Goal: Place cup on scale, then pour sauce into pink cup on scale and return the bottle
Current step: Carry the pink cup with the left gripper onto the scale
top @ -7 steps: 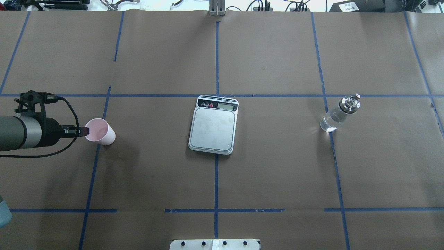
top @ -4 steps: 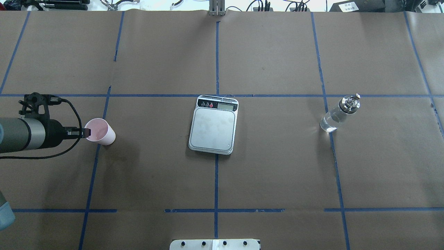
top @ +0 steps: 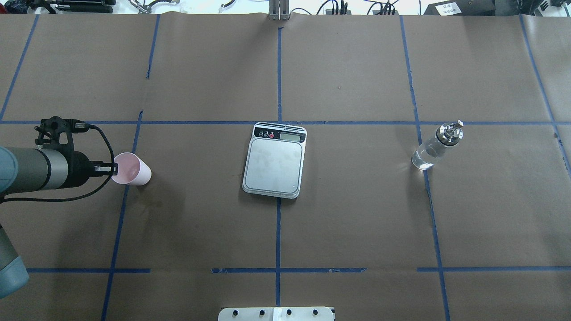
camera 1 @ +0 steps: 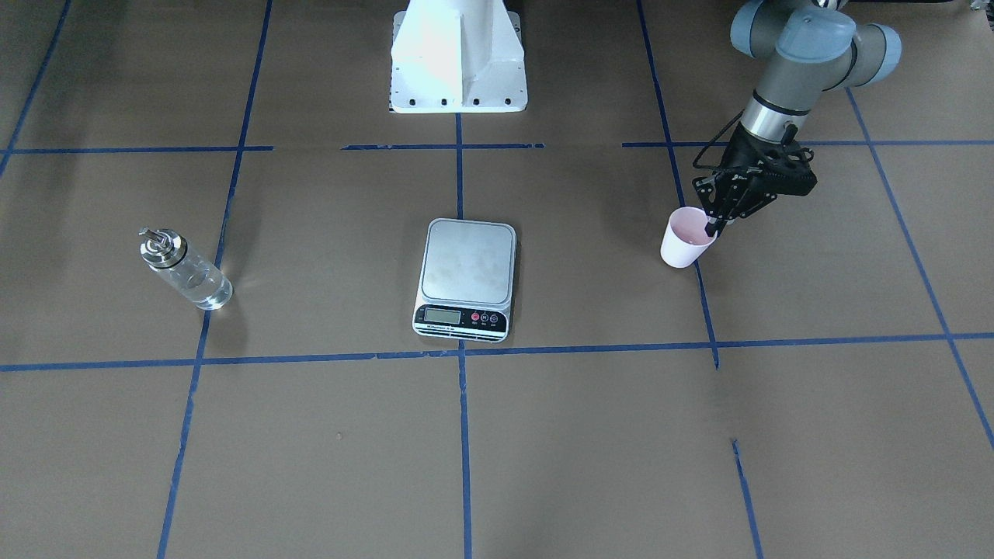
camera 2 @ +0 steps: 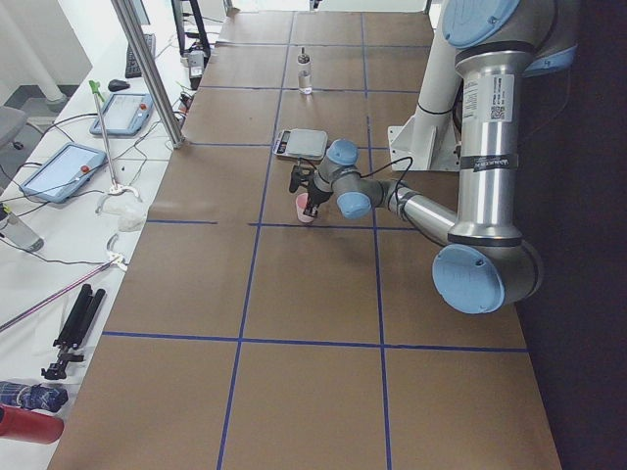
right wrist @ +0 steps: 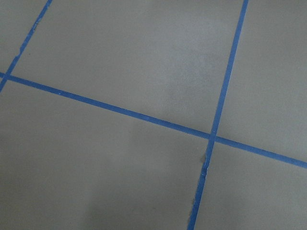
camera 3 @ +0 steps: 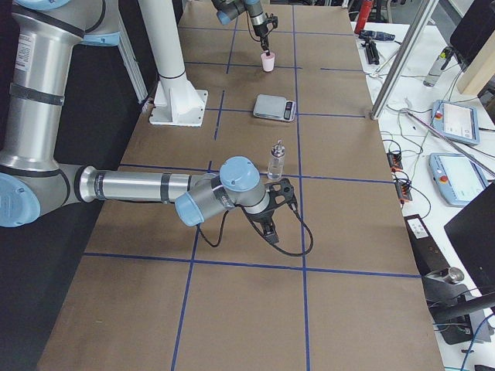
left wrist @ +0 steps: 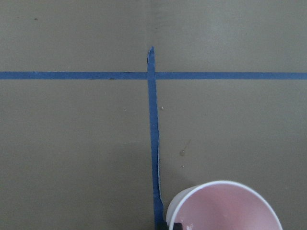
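Next, my left gripper lets go of the pink cup on the middle of the scale's silver plate (camera 1: 471,269).
The pale pink cup (top: 134,169) stands at the table's left, on a blue tape line. It also shows in the front view (camera 1: 683,242) and at the bottom of the left wrist view (left wrist: 225,206). My left gripper (top: 114,168) reaches in from the left and is shut on the cup's near rim, one finger inside it. The scale (top: 275,160) lies at the table's middle with nothing on it. The glass bottle (top: 435,147) of clear sauce stands upright at the right. My right gripper (camera 3: 271,228) shows only in the right side view, near the bottle (camera 3: 274,162); I cannot tell whether it is open or shut.
The table is covered in brown paper with a grid of blue tape lines (top: 279,122). The robot's white base (camera 1: 458,70) sits at the near edge, behind the scale. Cables and tablets (camera 2: 59,171) lie on the bench beyond the far edge.
My left arm has moved a little to the right, and the cup has shifted slightly right with it. The scale and the bottle have not moved.
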`<state>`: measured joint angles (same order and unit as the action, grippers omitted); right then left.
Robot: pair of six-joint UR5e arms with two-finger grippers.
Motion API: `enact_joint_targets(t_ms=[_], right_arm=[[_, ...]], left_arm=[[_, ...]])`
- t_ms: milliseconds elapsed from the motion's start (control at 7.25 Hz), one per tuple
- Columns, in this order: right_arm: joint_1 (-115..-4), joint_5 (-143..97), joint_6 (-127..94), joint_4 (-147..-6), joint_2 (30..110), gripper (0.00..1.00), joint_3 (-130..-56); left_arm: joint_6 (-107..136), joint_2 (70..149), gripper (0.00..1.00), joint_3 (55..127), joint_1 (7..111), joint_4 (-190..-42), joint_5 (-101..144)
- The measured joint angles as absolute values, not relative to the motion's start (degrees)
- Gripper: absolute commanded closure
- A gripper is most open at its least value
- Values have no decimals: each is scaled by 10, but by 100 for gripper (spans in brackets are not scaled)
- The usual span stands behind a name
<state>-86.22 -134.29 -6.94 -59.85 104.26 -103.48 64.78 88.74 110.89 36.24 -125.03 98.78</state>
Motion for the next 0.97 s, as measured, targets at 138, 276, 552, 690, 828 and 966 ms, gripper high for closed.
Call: enact_joint_targets(t_ms=[138,276,552,690,828,966], right_arm=[[-862,-1343,-69,-599,1043,0,-1035],[-862,-1343,-69,-599,1043,0,-1035],[-862,-1343,-70,-599,1047,0,-1038],[-862,-1343,-70,-599,1050,0,-1040],[-862,-1343,-70,-599,1051,0,-1041],[-862,-1343,-70,-599,1052,0,-1041]], left_arm=[[647,919,100,1123,362,-1198,990],[648,988,100,1132,358,-1112,991],[673,1159,100,1114,328,-945,992],[703,1231,100,1075,315,-913,993],[723,1293,100,1023,307,-901,992],[731,1335,100,979,304,-898,992]])
